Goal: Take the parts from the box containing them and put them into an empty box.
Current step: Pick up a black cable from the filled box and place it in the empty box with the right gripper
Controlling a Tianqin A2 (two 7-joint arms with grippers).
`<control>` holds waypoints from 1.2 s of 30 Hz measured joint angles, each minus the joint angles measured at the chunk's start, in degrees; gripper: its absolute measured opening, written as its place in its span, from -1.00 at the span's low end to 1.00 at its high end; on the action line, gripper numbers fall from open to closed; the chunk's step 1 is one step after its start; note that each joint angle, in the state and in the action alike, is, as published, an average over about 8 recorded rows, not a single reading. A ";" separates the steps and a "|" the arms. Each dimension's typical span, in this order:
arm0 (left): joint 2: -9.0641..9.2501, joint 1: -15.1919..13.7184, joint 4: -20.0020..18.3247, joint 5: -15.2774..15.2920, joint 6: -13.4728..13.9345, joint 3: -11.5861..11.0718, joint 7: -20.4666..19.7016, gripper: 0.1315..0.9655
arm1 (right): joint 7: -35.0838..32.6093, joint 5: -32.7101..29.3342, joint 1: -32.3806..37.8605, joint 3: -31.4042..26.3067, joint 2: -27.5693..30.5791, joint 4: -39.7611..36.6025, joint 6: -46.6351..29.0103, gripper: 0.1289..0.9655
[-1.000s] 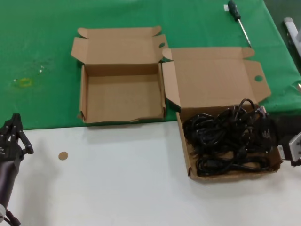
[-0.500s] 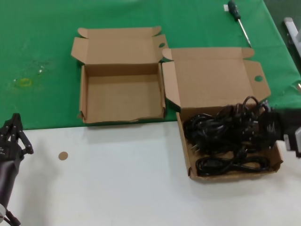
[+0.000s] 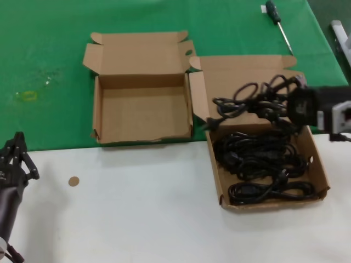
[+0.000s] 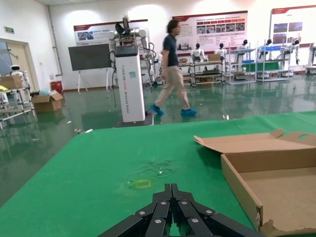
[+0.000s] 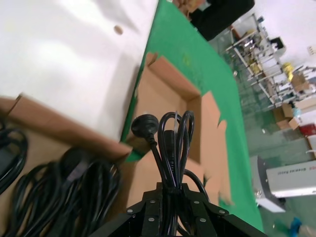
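Note:
The black cable bundle, still in the air above the larger box, will be let go by my right gripper on the middle of the empty box's bottom (image 3: 147, 106) (image 5: 162, 112).
The larger brown box (image 3: 323, 171) on the right holds several coiled black power cables (image 3: 263, 159). My right gripper (image 3: 293, 103) is shut on one black cable bundle (image 3: 249, 101) and holds it in the air above that box's lid; the wrist view shows the looped cable and plug (image 5: 170, 133) sticking out of the jaws. The smaller empty box (image 3: 142, 112) with the wavy front wall lies to the left on the green cloth and also shows in the right wrist view (image 5: 168, 96). My left gripper (image 3: 16, 156) is shut and empty, parked low at the left; it also shows in its own wrist view (image 4: 171, 192).
A screwdriver (image 3: 278, 24) lies on the green cloth (image 3: 44, 55) at the far right back. A small brown disc (image 3: 73, 181) lies on the white table (image 3: 137, 219) in front. The empty box's side wall (image 4: 242, 185) is well away to the right of the left gripper.
My right gripper has lifted a black cable bundle out of the larger box and raised it over the lid. The left arm has not moved.

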 joint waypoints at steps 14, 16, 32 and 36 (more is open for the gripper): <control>0.00 0.00 0.00 0.00 0.00 0.00 0.00 -0.95 | 6.83 -4.64 4.13 -5.70 -10.31 1.51 5.24 -0.80; 0.00 0.00 0.00 0.00 0.00 0.00 0.00 -0.95 | 7.78 -5.68 4.88 -6.67 -12.11 1.09 6.36 -0.80; 0.00 0.00 0.00 0.00 0.00 0.00 0.00 -0.95 | 10.78 -12.03 9.18 -13.18 -24.73 -6.85 13.14 -0.80; 0.00 0.00 0.00 0.00 0.00 0.00 0.00 -0.95 | 9.34 -12.46 10.08 -13.81 -26.88 -9.69 14.30 -0.80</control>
